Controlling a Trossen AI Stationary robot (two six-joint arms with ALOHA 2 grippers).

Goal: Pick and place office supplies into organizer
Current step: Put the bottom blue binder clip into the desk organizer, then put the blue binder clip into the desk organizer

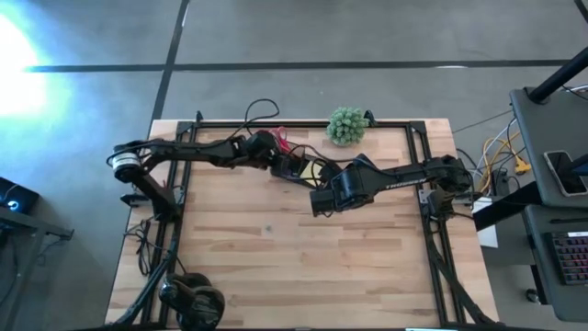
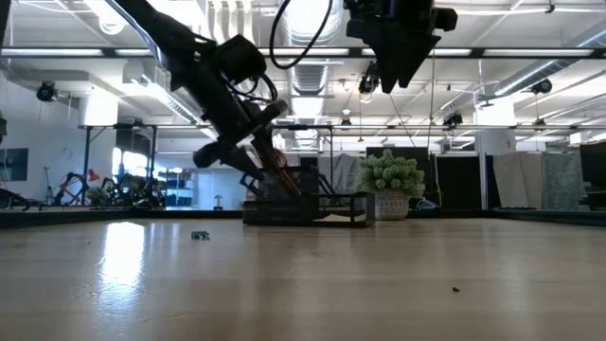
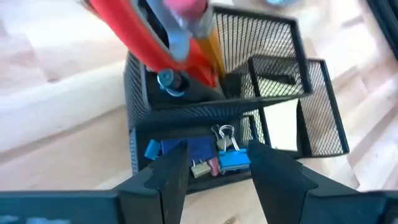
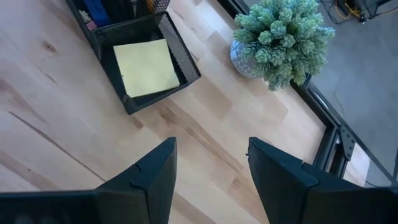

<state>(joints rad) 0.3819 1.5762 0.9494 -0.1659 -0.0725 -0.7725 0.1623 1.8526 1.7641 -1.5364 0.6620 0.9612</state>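
Note:
Next, my left hand needs to close on the small blue binder clip's body [image 1: 267, 227], on bare table at the organizer's near side.
The black mesh organizer [image 1: 303, 171] [image 2: 305, 209] stands at the table's far middle. In the left wrist view the red-handled scissors [image 3: 142, 38] and an orange pencil [image 3: 215, 47] stand upright in its tall compartment [image 3: 186, 115]. Blue binder clips [image 3: 232, 159] lie in a low compartment. The yellow sticky-note pad [image 4: 148, 67] lies flat in another low tray. My left gripper [image 3: 219, 163] [image 1: 283, 164] hovers open just above the clip compartment. My right gripper [image 4: 211, 150] [image 1: 322, 199] is open, raised high over bare table on the organizer's near side. A tiny bluish item [image 2: 200, 235] lies on the table.
A green ball-shaped plant in a pot [image 1: 346, 126] [image 4: 280, 37] stands just right of the organizer near the far edge. Black headphones [image 1: 193, 303] lie at the near left corner. Bare wood [image 1: 303, 267] fills the near half of the table.

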